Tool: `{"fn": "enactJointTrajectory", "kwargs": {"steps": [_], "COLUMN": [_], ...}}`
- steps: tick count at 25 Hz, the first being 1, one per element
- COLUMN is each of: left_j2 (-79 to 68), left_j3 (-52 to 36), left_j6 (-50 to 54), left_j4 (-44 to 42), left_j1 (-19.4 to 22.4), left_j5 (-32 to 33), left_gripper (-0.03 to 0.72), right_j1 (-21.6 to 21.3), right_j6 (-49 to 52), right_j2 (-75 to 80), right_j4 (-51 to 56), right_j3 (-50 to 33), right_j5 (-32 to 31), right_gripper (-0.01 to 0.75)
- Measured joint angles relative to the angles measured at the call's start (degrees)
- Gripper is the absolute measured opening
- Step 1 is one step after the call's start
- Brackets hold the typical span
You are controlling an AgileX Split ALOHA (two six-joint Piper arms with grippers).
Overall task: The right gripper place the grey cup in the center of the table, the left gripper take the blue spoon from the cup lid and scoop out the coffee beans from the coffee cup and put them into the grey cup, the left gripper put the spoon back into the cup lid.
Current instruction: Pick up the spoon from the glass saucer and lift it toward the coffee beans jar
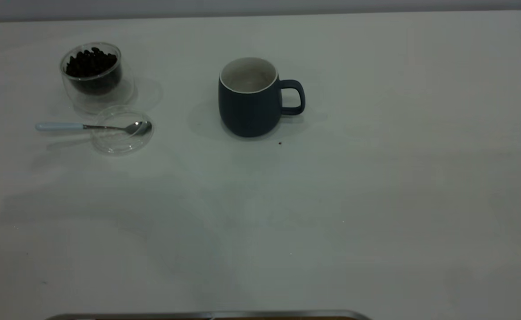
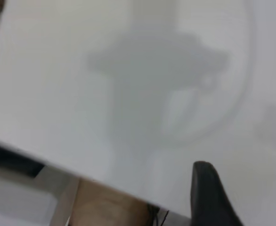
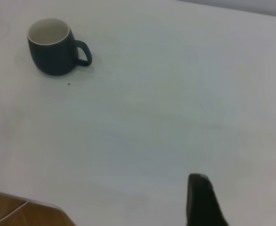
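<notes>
Next, I move my left gripper to the middle of the blue spoon's handle (image 1: 61, 126), which sticks out beyond the clear cup lid, and close it there.
The grey cup (image 1: 248, 106) stands upright near the table's middle, its handle toward the right; the right wrist view shows the same cup (image 3: 53, 52) far off. At the back left is the glass coffee cup (image 1: 92, 73), full of dark beans. Just in front of it lies the clear cup lid (image 1: 122, 130), with the blue-handled spoon (image 1: 87, 127) resting bowl-down in it and its handle pointing left. Neither arm shows in the exterior view. My left gripper (image 2: 244, 188) hangs open over bare table near an edge. My right gripper (image 3: 241, 197) is open too, well away from the cup.
One stray coffee bean (image 1: 280, 143) lies just in front of the grey cup. A metal rim (image 1: 207, 315) runs along the near edge of the table. The white table (image 1: 376, 200) stretches wide to the right and front.
</notes>
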State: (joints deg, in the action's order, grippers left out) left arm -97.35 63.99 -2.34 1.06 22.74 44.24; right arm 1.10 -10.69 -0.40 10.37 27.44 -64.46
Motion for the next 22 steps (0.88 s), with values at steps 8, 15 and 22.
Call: {"fn": "enactJointTrajectory", "kwargs": {"steps": [8, 15, 22], "left_j2": [-11.55, -21.93, -26.45], "left_j3": [0.51, 0.57, 0.70], "left_j6": [-39.49, -55.64, -57.42], "left_j4": [33.53, 43.61, 44.13], "left_j1": [5.83, 5.87, 5.89], "left_j5": [3.00, 0.12, -4.67], "left_gripper": [0.445, 0.445, 0.578], "right_j1": [0.00, 0.00, 0.00], "right_j6": [0.00, 0.00, 0.00], "right_j2": [0.00, 0.00, 0.00], "right_j4": [0.00, 0.00, 0.00], "right_j3": [0.00, 0.00, 0.00], "right_j5": [0.00, 0.00, 0.00], "right_gripper": [0.451, 0.451, 0.451]}}
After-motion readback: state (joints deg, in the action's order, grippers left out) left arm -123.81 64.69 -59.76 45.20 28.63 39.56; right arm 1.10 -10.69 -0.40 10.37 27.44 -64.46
